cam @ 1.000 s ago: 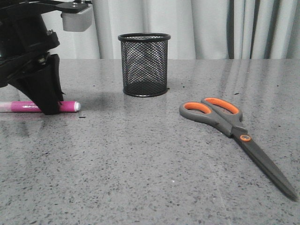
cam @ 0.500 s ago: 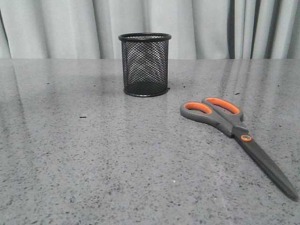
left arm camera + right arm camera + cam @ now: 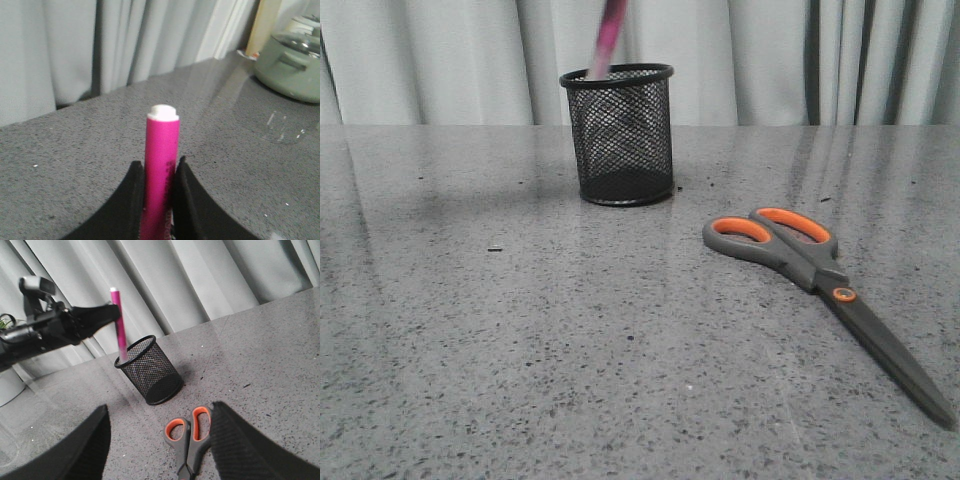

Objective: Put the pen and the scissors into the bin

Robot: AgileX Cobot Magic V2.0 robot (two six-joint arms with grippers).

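Note:
My right gripper should grab the scissors next at the grey base of their handles [image 3: 811, 267] [image 3: 192, 449], beside the orange screw.
The magenta pen [image 3: 162, 145] stands upright between my left gripper's [image 3: 159, 172] black fingers, white tip up. In the right wrist view the left gripper [image 3: 114, 311] holds the pen [image 3: 118, 327] over the black mesh bin [image 3: 150, 371], its lower end at the rim. In the front view only the blurred pen [image 3: 608, 35] shows, dipping into the bin [image 3: 618, 135] at its left rim. The scissors [image 3: 820, 275] lie flat on the table, right of the bin, handles toward it. My right gripper [image 3: 157, 440] is open and empty, above and in front of the scissors' handles [image 3: 192, 432].
The grey speckled table [image 3: 520, 350] ends at pale curtains [image 3: 770, 60]. A pale green lidded pot [image 3: 292, 60] stands on the table in the left wrist view. A white object [image 3: 7, 387] sits at the far left in the right wrist view.
One second ago the left gripper was down on the pen lying at the table's left. It lifted out of the front view; now the pen hangs at the bin's mouth. The bin has shifted slightly left.

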